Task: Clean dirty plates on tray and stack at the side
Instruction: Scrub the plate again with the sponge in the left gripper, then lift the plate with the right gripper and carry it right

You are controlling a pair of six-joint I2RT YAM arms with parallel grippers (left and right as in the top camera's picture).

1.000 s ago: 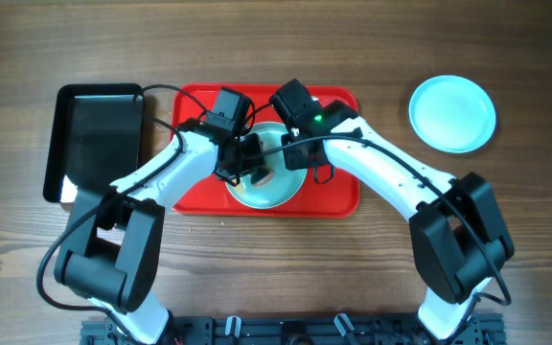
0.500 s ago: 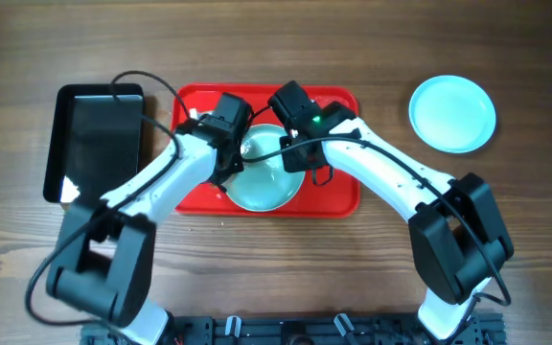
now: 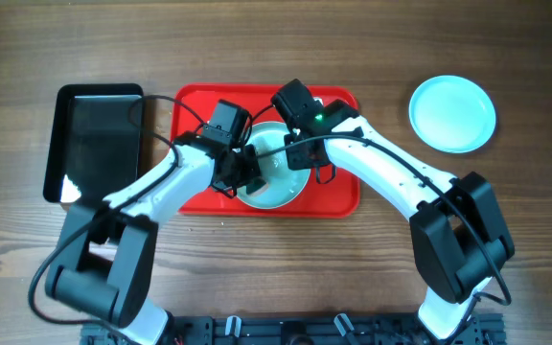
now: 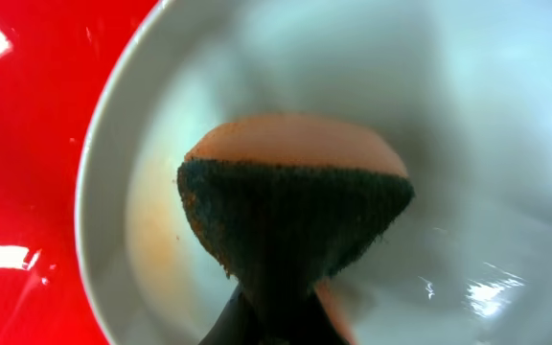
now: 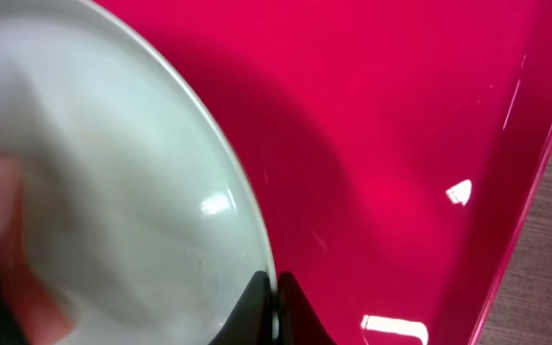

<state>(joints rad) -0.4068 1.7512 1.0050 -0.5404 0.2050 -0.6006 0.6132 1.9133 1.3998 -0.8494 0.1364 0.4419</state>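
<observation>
Next, my right gripper sets the plate from the red tray down on top of the other plate on the table [image 3: 451, 113]. The held plate still lies on the red tray.
A pale turquoise-rimmed plate [image 3: 278, 184] is held up above the red tray [image 3: 195, 196]. My right gripper [image 3: 300, 153] is shut on the plate's right rim, seen close in the right wrist view [image 5: 274, 307], where the plate [image 5: 94, 172] fills the left. My left gripper [image 3: 244, 172] is shut on a sponge [image 4: 295, 206], orange with a dark scouring face, pressed on the plate's inside [image 4: 487, 144]. A faint orange smear [image 4: 156, 240] shows left of the sponge. A second plate [image 3: 452, 113] lies on the table at the far right. A third plate is out of view.
A smaller black glossy tray [image 3: 96, 142] stands left of the red tray. The red tray's rim [image 5: 535, 182] and the wooden table edge show in the right wrist view. Both arms cross over the red tray.
My left gripper with the sponge swung left across the plate, then came back toward its middle. My right gripper stayed on the rim.
</observation>
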